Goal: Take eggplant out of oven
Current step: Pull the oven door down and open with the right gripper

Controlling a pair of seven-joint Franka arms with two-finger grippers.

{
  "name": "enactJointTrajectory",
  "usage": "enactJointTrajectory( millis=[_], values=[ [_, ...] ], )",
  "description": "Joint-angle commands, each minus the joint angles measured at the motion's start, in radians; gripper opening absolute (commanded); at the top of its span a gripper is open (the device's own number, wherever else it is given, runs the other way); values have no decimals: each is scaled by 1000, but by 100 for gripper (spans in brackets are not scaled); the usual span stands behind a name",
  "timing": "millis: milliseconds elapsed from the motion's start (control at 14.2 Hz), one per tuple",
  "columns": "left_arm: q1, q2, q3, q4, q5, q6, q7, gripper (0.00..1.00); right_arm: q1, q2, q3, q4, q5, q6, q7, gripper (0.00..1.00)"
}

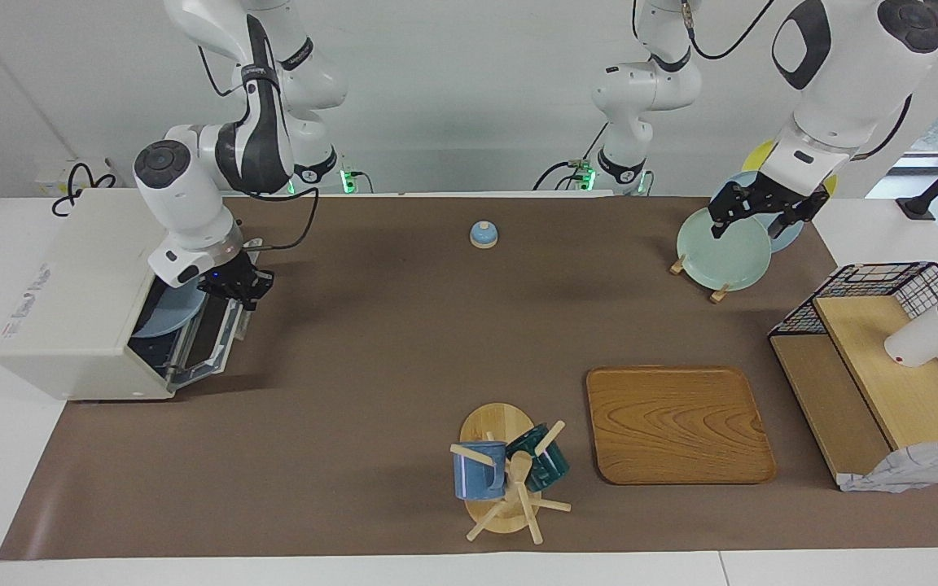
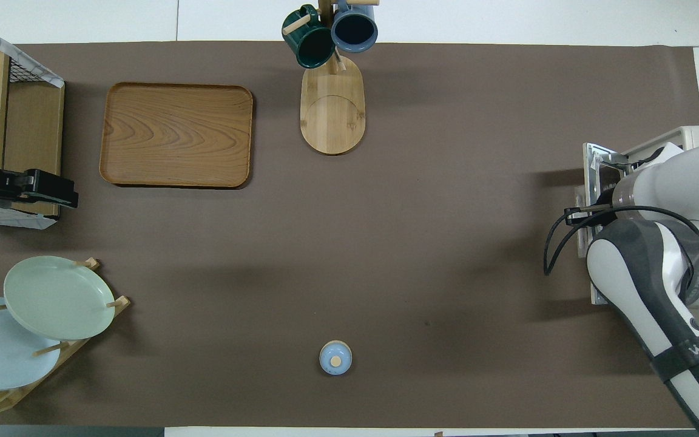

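Note:
The robot's right gripper needs to release the oven door once the door lies flat open above the brown table beside the oven [image 2: 591, 228].
The off-white oven [image 1: 70, 277] stands at the right arm's end of the table, its dark glass door [image 1: 212, 342] tilted partly open. My right gripper [image 1: 234, 286] is at the door's top edge, shut on the bar handle. Through the gap I see a pale blue plate [image 1: 166, 313] inside on the rack. The eggplant is hidden. In the overhead view the oven [image 2: 689, 136] and the door's edge [image 2: 592, 176] show, with my right wrist covering the gripper. My left gripper [image 1: 754, 224] waits open, up over the plate rack.
A plate rack holds a green plate [image 1: 721, 248] at the left arm's end. A small blue lidded pot [image 1: 483, 234] is near the robots. A wooden tray [image 1: 677, 423], a mug tree [image 1: 510, 472] and a wire basket with wooden shelves [image 1: 876, 358] lie farther out.

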Motion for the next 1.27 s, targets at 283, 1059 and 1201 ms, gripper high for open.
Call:
enactJointTrajectory(
  millis=[283, 1059, 1201],
  values=[
    [9, -6, -6, 3, 17, -6, 7, 100, -29, 32, -20, -86, -30, 151, -16, 0],
    [9, -6, -6, 3, 17, -6, 7, 100, 12, 147, -20, -88, -30, 257, 50, 0],
    [9, -6, -6, 3, 17, -6, 7, 100, 14, 147, -20, -88, -30, 257, 53, 0]
  ],
)
